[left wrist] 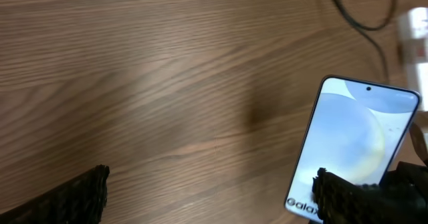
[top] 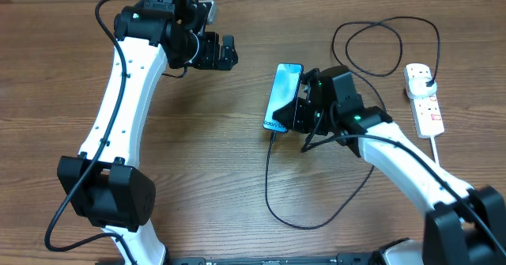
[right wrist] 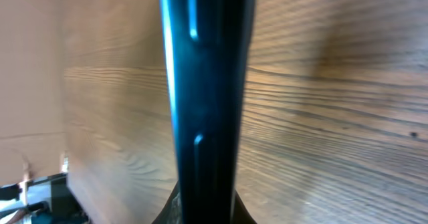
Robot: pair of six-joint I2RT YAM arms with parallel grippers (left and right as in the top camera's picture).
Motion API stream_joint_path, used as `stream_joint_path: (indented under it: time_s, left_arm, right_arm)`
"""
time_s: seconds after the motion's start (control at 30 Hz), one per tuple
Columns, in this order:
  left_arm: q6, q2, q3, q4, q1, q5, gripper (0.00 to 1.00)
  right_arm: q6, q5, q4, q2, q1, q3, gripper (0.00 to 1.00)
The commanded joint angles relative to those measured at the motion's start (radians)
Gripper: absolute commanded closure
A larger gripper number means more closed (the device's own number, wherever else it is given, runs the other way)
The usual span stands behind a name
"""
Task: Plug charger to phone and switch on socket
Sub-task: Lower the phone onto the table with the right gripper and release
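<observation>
Next, my right gripper releases the phone onto the bare table at the far end of the near cable loop (top: 279, 116).
The phone (top: 283, 93), with a light blue screen, is tilted up off the table in my right gripper (top: 304, 107), which is shut on its right long side. In the right wrist view its dark edge (right wrist: 207, 83) stands upright between the jaws (right wrist: 207, 214). The charger's thin black cable (top: 267, 186) runs from the phone's near end in a loop across the table to a white plug (top: 428, 80) in the white socket (top: 427, 111) at the right. I cannot tell if the tip is seated. My left gripper (top: 227, 53) is open and empty, left of the phone (left wrist: 351, 140).
The socket's thick white cord (top: 439, 158) trails toward the front right. Loops of cable (top: 387, 35) lie behind the right arm. The left wrist view shows cable (left wrist: 361, 20) and a corner of the socket (left wrist: 414, 33) at the top right.
</observation>
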Motion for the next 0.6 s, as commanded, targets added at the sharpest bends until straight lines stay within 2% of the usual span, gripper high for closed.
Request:
stream_joint_path:
  time_s: [0.0,0.57]
  left_arm:
    - [0.008,-0.014,0.011,-0.001,-0.002,-0.089,0.00]
    - [0.008,-0.014,0.011,-0.002,-0.002,-0.089,0.00]
  right_arm:
    - [-0.017,0.022,0.014,0.037,0.003,-0.002,0.96]
    - [-0.028,0.022,0.070,0.244,0.003,-0.002,0.96]
